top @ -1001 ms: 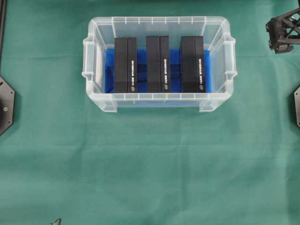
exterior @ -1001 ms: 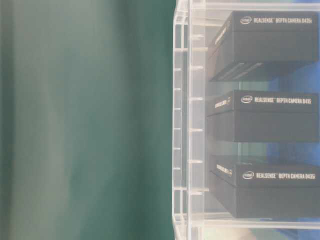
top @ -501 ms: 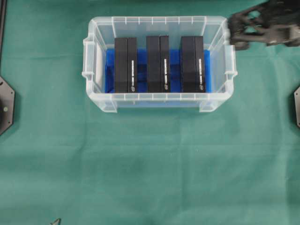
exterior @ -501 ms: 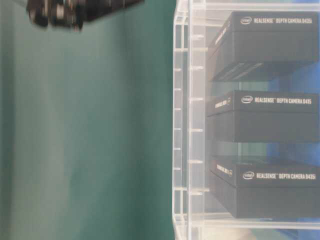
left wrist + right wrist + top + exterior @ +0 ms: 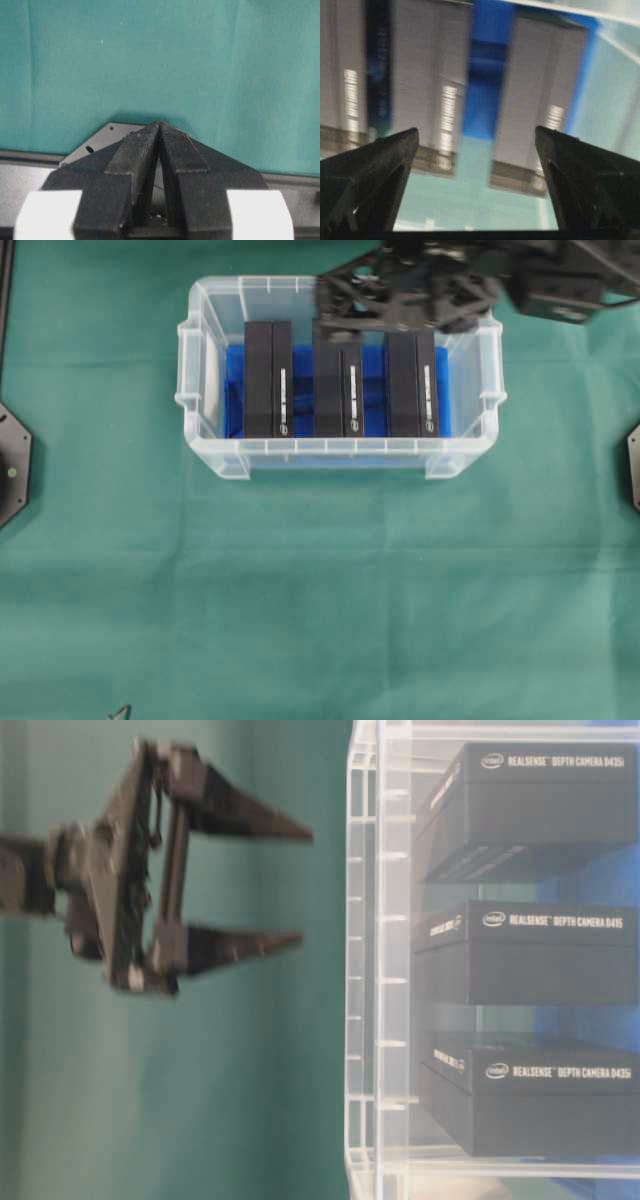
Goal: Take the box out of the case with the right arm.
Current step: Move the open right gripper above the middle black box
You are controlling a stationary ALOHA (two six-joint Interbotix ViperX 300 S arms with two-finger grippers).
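The robot's right gripper should close around the long sides point(image 5: 338, 390) point(image 5: 431, 115) of the middle black box, between the other black boxes in the clear case.
The clear case point(image 5: 196, 360) with its blue lining holds three black boxes standing side by side: left point(image 5: 268, 380), middle point(image 5: 336, 395) and right point(image 5: 412, 390). My right gripper point(image 5: 322, 310) hangs above the case's far side over the middle box, open and empty. The table-level view shows its fingers spread wide point(image 5: 305, 887), clear of the case wall point(image 5: 365, 1020). From the right wrist, blurred boxes point(image 5: 430, 85) point(image 5: 540, 100) lie below the open gripper point(image 5: 476, 130). My left gripper point(image 5: 159, 126) is shut over green cloth, holding nothing.
Green cloth point(image 5: 320, 590) covers the table all around the case. Black arm base plates sit at the left edge point(image 5: 10, 465) and the right edge point(image 5: 633, 465).
The right arm has swept in from the far right corner to above the case's back edge, jaws wide throughout. Boxes and case have not moved.
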